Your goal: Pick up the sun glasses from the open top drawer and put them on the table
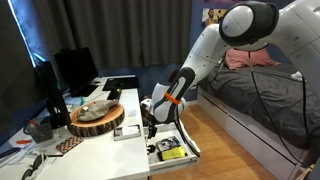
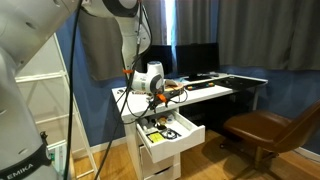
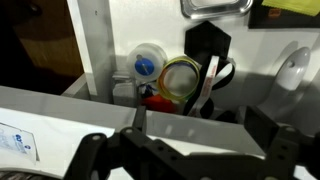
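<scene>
The pale strip's end (image 1: 155, 150) (image 3: 212, 65) next to the black object, beside the tape rolls, should be gripped next, once my gripper has gone down into the drawer to close on it.
The top drawer (image 1: 188, 152) stands open below the white table (image 1: 128, 130); in both exterior views it shows as a white tray (image 2: 178, 143). A flat yellow-and-black item (image 1: 171, 152) lies in it. Thin black shapes (image 2: 166, 129) lie next to that item; I cannot tell if they are the sun glasses. My gripper (image 1: 150, 127) hangs over the drawer's inner end, beside the table's edge (image 2: 150, 112). In the wrist view the gripper (image 3: 197, 112) is open and empty, with a white edge between its fingers. Beyond it lie tape rolls (image 3: 180, 77) and a black object (image 3: 205, 45).
A round wooden slab (image 1: 97, 118) with items on it, a monitor (image 1: 75, 68) and clutter fill the table top. A bed (image 1: 250, 90) stands across the floor from the drawer. A brown office chair (image 2: 265, 125) stands at the table (image 2: 215, 92).
</scene>
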